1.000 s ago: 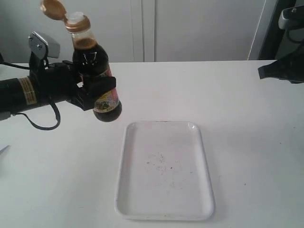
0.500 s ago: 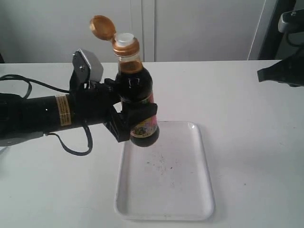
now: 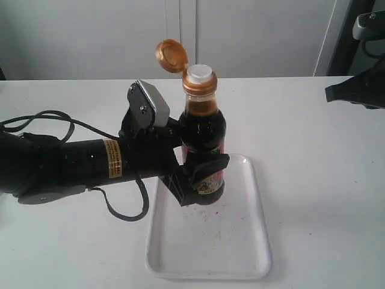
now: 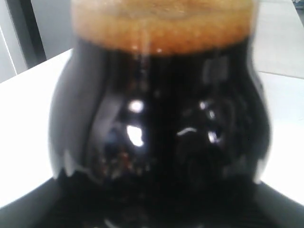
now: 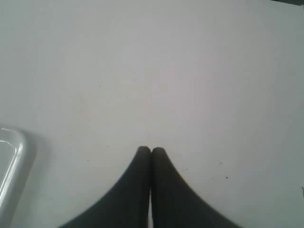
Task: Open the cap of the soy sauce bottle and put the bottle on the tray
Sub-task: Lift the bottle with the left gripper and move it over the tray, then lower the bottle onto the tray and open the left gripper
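Next, I release the soy sauce bottle upright from my left gripper on the middle of the white tray's bottom (image 3: 204,216).
The soy sauce bottle (image 3: 203,129) stands upright over the far part of the white tray (image 3: 231,253), its base at or just above the tray floor. Its orange-gold cap (image 3: 170,55) is flipped open and back on its hinge, baring the white spout (image 3: 200,74). My left gripper (image 3: 203,174) is shut on the bottle's lower body across the label. In the left wrist view the dark bottle (image 4: 159,118) fills most of the picture, and the fingers show, blurred, at the bottom corners. My right gripper (image 5: 151,151) is shut and holds nothing, hovering over bare table; it shows at the right edge (image 3: 337,91) in the exterior view.
A black cable (image 3: 42,117) fixed to the left arm loops in the air. A corner of the tray's rim (image 5: 12,147) shows in the right wrist view. White cabinet doors stand behind the table.
My left gripper has carried the bottle rightward and downward, from left of the tray to over its far part. The cap stays flipped open. The right gripper has not moved.
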`<act>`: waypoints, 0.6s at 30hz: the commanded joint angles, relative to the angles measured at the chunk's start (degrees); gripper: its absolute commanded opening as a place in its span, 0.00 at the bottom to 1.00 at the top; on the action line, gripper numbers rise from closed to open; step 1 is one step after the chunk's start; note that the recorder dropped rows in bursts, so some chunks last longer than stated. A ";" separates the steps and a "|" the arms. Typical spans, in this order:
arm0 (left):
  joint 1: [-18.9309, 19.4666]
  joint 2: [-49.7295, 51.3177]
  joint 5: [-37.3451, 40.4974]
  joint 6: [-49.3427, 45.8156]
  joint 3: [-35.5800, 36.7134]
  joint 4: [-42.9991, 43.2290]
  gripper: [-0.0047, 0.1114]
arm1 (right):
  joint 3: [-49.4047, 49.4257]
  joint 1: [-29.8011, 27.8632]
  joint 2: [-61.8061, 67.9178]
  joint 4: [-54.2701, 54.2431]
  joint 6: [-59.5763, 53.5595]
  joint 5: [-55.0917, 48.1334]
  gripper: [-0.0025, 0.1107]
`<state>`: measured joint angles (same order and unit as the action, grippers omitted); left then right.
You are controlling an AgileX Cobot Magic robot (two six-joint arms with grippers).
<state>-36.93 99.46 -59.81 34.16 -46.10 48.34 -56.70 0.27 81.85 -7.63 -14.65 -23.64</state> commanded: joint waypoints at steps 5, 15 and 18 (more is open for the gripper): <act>-0.37 4.04 -6.78 -3.33 -0.52 -3.64 0.04 | 0.22 -0.27 -0.32 -0.65 -0.55 1.03 0.02; -0.37 9.26 -9.48 -4.44 -0.64 -5.01 0.04 | 0.22 -0.27 -0.32 -0.89 -0.55 1.01 0.02; -0.37 9.27 -9.03 -4.18 -0.64 -4.85 0.04 | 0.22 -0.27 -0.32 -0.89 -0.55 1.01 0.02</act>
<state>-37.03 109.29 -65.24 29.63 -46.20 44.47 -56.70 0.27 81.85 -8.51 -14.65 -23.41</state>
